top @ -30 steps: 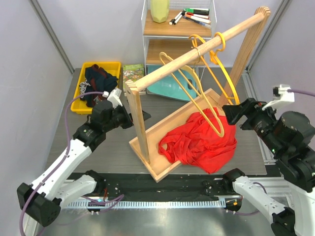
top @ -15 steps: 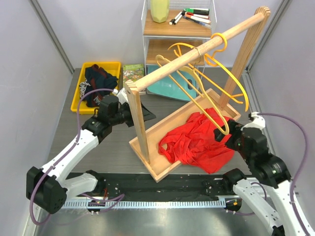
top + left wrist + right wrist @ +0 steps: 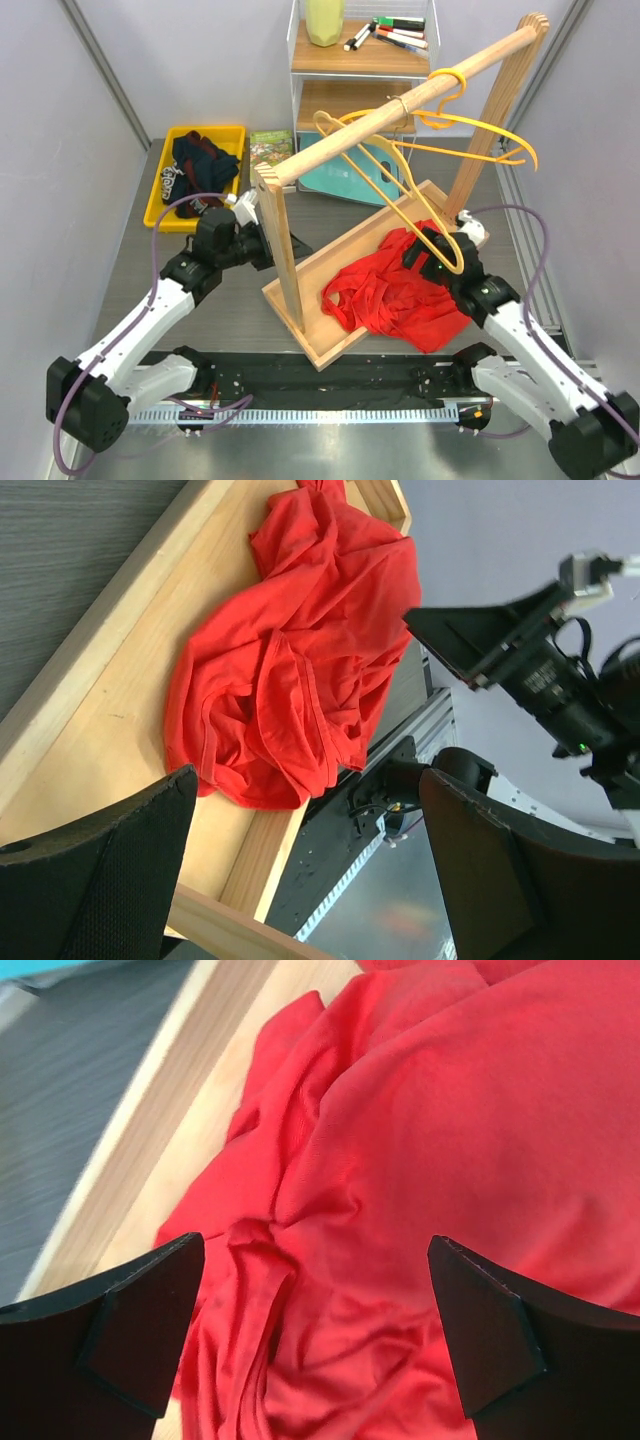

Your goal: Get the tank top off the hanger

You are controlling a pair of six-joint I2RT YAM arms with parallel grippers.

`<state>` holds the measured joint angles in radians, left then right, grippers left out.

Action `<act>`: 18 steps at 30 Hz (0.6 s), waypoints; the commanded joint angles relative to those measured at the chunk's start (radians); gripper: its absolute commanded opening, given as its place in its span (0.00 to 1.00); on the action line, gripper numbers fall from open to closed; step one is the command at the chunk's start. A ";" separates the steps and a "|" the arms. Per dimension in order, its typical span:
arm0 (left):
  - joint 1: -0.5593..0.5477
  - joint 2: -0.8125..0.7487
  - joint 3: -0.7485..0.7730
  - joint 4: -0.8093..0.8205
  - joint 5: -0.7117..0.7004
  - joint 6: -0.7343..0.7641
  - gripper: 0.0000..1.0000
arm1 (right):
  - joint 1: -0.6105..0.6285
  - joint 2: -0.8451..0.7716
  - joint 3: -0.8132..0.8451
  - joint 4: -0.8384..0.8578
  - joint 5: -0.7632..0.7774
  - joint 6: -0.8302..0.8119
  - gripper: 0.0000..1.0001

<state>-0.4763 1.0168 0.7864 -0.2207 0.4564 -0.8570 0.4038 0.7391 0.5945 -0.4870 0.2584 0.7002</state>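
Observation:
The bunched folds (image 3: 377, 268) (image 3: 252, 1232) at the red tank top's far edge, near the back side of the wooden base, will be grabbed by my right gripper.
The red tank top (image 3: 400, 292) lies crumpled on the wooden base (image 3: 310, 335) of the clothes rack. Yellow hangers hang on the slanted rod (image 3: 400, 100). One hanger (image 3: 395, 190) reaches down over the top's far edge, and I cannot tell whether it touches the cloth. Another hanger (image 3: 485, 140) is swung out sideways to the right. My right gripper (image 3: 422, 250) is open, low over the top (image 3: 420, 1160), with nothing between its fingers (image 3: 120, 1320). My left gripper (image 3: 290, 242) is open and empty beside the rack's left post, facing the top (image 3: 290, 670).
A yellow bin (image 3: 195, 175) of dark clothes sits at the back left, with a book (image 3: 270, 148) beside it. A shelf (image 3: 350, 60) with markers and a green jar stands behind the rack. The rack's posts (image 3: 280, 250) and rod cross the middle.
My right arm has come down from high on the right to low over the red top. One yellow hanger has swung up and out to the right. My left gripper has barely shifted.

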 commanded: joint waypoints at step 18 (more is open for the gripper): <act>0.002 -0.113 -0.026 -0.080 -0.028 0.062 0.92 | 0.107 0.615 -0.004 0.551 -0.048 -0.071 0.70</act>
<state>-0.4755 0.9321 0.7673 -0.2878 0.4282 -0.8265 0.4595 1.3186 0.5922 -0.0784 0.2619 0.6243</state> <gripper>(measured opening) 0.916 0.754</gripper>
